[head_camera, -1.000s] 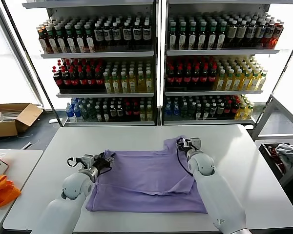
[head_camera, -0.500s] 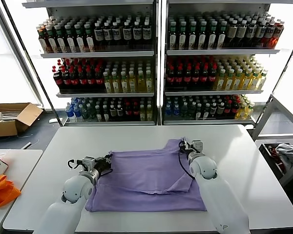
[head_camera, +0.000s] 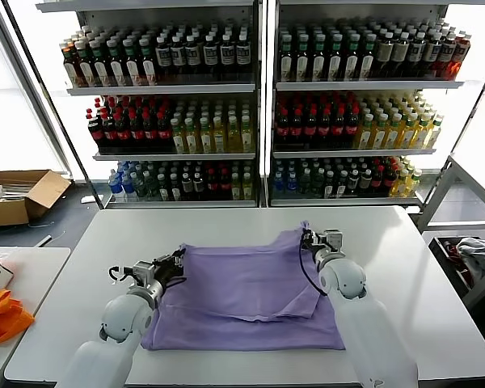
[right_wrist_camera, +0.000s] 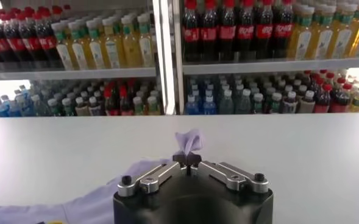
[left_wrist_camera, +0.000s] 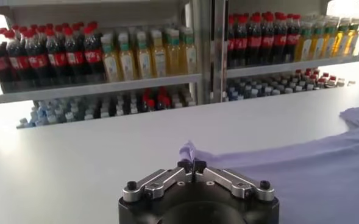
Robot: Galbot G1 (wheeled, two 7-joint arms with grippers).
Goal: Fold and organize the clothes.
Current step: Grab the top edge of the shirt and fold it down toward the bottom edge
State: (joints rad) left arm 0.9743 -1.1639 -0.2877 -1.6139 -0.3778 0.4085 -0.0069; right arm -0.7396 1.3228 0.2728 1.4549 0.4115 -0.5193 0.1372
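Observation:
I will release the lavender T-shirt's far corner with my left gripper on the T-shirt's near part (head_camera: pixel 172 305), near its side edge. That corner is now raised slightly off the table.
The clothes are one lavender T-shirt (head_camera: pixel 246 295), lying partly folded on the white table (head_camera: pixel 226 222). My left gripper (head_camera: pixel 178 263) is shut on the shirt's far left corner. In the left wrist view that gripper (left_wrist_camera: pixel 192 164) pinches a small peak of lavender cloth (left_wrist_camera: pixel 189 150). My right gripper (head_camera: pixel 308 236) is shut on the shirt's far right corner. In the right wrist view a tuft of cloth (right_wrist_camera: pixel 189 140) sticks up between its closed jaws (right_wrist_camera: pixel 187 159). Both held corners are raised slightly off the table.
Shelves of drink bottles (head_camera: pixel 259 105) stand behind the table. An orange bag (head_camera: pixel 0 315) lies on a side table at the left, a cardboard box (head_camera: pixel 16 194) sits on the floor behind it, and a grey-white cloth bundle (head_camera: pixel 473 255) sits at the right.
Both grippers have closed on the shirt's far corners. The right one has drawn its corner slightly right and away; the left one has lifted its corner slightly.

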